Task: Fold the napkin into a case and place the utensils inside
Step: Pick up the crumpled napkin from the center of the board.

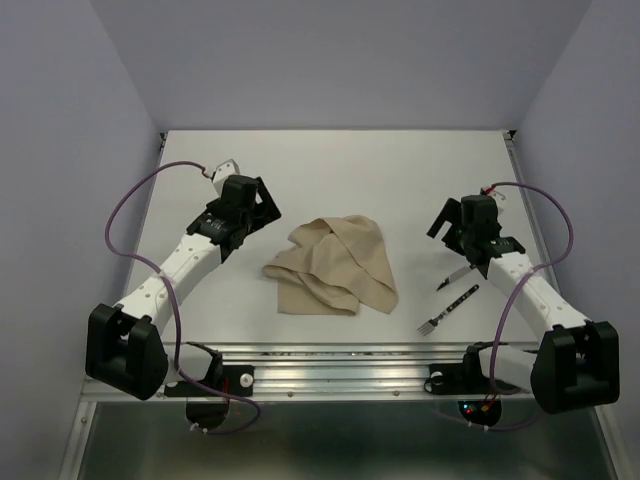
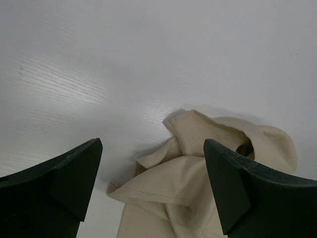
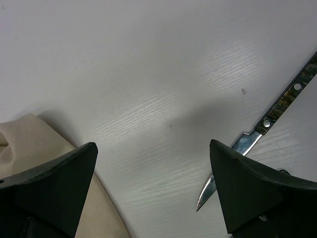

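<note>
I need to next close my right gripper at the napkin's near corner (image 1: 391, 304), closest to the fork's teeth.
The beige napkin (image 1: 333, 266) lies crumpled in a loose heap in the middle of the table, and no case is in view. My left gripper (image 1: 262, 212) hovers open just left of it, with the cloth's folded corner (image 2: 198, 178) under and between its fingers (image 2: 152, 148). My right gripper (image 1: 470, 240) stands open to the right of the napkin, above bare table (image 3: 153, 146). The knife (image 1: 455, 275) lies partly under it, its blade (image 3: 247, 141) beside the right finger. The fork (image 1: 447, 309) lies nearer the front edge. The napkin's edge (image 3: 29, 144) shows by the left finger.
A metal rail (image 1: 340, 352) runs along the table's near edge between the arm bases. Purple cables (image 1: 130, 215) loop off both arms. Pale walls close in the back and both sides.
</note>
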Robot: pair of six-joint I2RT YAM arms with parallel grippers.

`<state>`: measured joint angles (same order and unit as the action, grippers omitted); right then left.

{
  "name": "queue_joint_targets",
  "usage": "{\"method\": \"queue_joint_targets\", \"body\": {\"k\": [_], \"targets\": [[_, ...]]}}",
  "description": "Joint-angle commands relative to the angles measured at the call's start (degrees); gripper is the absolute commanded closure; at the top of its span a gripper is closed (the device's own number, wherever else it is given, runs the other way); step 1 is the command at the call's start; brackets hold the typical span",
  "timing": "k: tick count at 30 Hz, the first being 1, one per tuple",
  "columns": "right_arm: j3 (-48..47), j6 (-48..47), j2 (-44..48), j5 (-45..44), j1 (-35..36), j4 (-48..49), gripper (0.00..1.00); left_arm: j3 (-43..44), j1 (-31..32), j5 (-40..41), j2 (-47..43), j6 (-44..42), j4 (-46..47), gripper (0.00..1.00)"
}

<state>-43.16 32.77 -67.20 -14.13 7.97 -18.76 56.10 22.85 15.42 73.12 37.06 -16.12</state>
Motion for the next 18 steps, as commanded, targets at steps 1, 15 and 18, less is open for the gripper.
{"method": "queue_joint_targets", "body": {"k": [1,15,18], "targets": [[1.3,-2.1,2.4,3.8,0.1,4.4,0.00,-0.5,-0.2,1.6,-1.8,2.5,0.1,0.01],[-1.2,-6.8,-0.2,2.8,6.6,3.5,0.00,-5.7,0.0,-3.7,-4.2,0.5,8.9,0.01],[-1.0,-5.9,-1.3,3.0,9.4,4.5,0.00,-6.3,0.4,-6.4,-3.2,0.1,11.0,0.01]]}}
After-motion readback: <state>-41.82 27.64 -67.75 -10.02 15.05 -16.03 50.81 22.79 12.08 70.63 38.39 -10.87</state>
